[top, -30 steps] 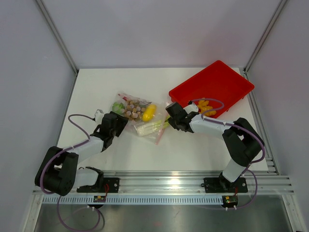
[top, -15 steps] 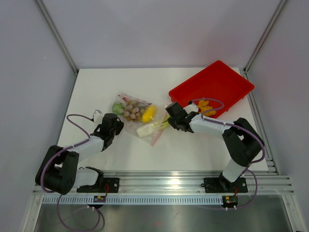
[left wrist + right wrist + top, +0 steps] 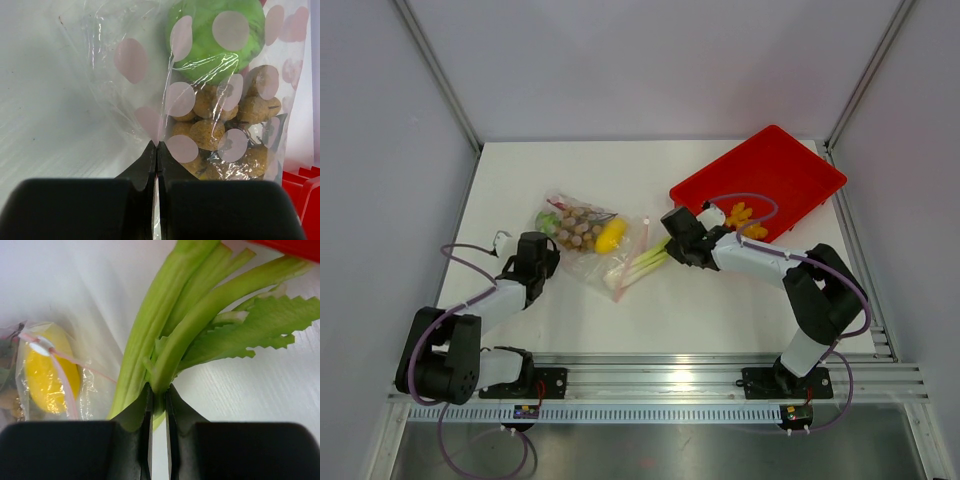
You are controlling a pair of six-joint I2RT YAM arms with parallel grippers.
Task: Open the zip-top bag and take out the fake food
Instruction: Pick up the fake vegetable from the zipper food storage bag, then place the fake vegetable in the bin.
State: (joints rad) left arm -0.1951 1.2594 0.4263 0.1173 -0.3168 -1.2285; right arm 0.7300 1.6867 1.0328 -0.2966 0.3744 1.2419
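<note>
Next, my right gripper releases the green celery stalk in the red tray (image 3: 745, 192), just behind the orange and yellow toy pieces.
The zip-top bag (image 3: 578, 240) lies left of the table's middle, clear and crinkly with pale pink dots. Inside it I see a green round fruit (image 3: 215, 30), tan balls (image 3: 210, 132) and a yellow piece (image 3: 611, 236). My left gripper (image 3: 548, 252) is shut on the bag's left edge, and the plastic is pinched between its jaws (image 3: 157, 146). My right gripper (image 3: 669, 250) is shut on the green celery stalk (image 3: 165, 340), which lies slanted (image 3: 640, 265) at the bag's right side by the pink zip strip (image 3: 60, 385).
A red rectangular tray (image 3: 790, 160) sits at the back right, with small orange and yellow toy pieces (image 3: 742, 215) near its front edge, just behind my right arm. Grey walls with metal posts close in the table on three sides.
My left gripper has shut on the bag's edge and pulled the bag to the left. The celery, held still by my right gripper, now sticks further out of the bag.
</note>
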